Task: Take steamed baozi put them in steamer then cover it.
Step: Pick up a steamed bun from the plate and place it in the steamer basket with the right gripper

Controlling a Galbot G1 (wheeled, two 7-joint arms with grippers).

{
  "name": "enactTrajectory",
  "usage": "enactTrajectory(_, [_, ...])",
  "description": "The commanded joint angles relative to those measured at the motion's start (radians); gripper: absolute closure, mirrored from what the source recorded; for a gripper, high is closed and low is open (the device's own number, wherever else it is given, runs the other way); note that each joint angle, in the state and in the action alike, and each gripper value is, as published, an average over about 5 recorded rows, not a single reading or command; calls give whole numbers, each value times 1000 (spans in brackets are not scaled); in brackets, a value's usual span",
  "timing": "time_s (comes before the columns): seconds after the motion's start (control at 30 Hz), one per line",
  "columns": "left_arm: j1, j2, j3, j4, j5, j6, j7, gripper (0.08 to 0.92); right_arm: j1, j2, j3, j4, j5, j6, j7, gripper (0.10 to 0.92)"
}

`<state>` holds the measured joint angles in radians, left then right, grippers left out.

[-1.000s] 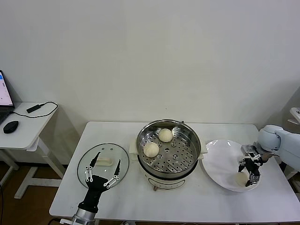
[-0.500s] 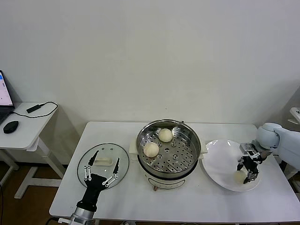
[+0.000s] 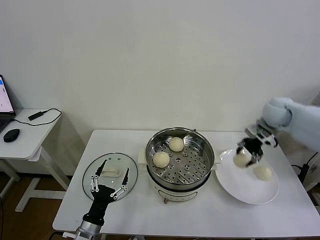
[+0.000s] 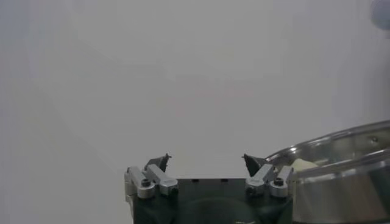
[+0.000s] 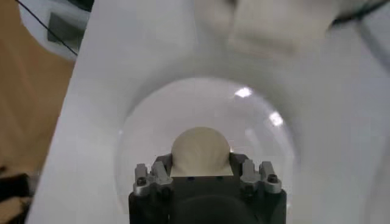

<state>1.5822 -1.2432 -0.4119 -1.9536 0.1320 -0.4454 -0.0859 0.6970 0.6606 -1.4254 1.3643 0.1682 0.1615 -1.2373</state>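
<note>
I will release the baozi, now held above the white plate, with my right gripper on the front part of the perforated tray [image 3: 184, 175] inside the steel steamer.
My right gripper [image 3: 244, 156] is shut on a cream-white steamed baozi [image 3: 242, 159], held above the left part of the white plate [image 3: 240, 187]. In the right wrist view that baozi [image 5: 200, 151] sits between the jaws of the right gripper [image 5: 200, 165], over the plate [image 5: 137, 125]. A second baozi [image 3: 263, 173] lies on the plate. Two more baozi [image 3: 161, 159] [image 3: 176, 144] rest on the perforated tray inside the steel steamer [image 3: 149, 148]. My left gripper [image 3: 108, 182] stands open at the front left, over the near edge of the glass lid [image 3: 129, 163].
The glass lid has a white handle [image 3: 111, 172] and lies flat left of the steamer. A side table [image 3: 30, 137] at the far left carries a mouse [image 3: 11, 135] and a cable. The steamer's rim [image 4: 341, 159] shows beside the left gripper [image 4: 206, 163].
My right gripper has risen from the plate's front right, up and to the left toward the steamer, carrying a baozi. The left arm has barely moved.
</note>
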Motion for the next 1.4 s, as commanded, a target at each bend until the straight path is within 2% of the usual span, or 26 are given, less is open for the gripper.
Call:
enactTrajectory(0.03, [-2, 6, 3, -1, -3, -2, -1, 177, 273, 141, -70, 196, 21, 213, 14, 372])
enactTrajectory(0.27, [-4, 8, 4, -2, -5, -2, -1, 177, 211, 204, -39, 314, -47, 280, 85, 372])
enactTrajectory(0.5, [-2, 2, 4, -4, -5, -3, -1, 177, 113, 251, -29, 379, -177, 349, 132, 372])
enactTrajectory(1.1, [1, -7, -8, -4, -6, -7, -1, 177, -60, 268, 20, 357, -409, 455, 163, 365])
enactTrajectory(1.4, [1, -7, -9, -5, -13, -8, -1, 177, -92, 278, 24, 341, -431, 463, 151, 356])
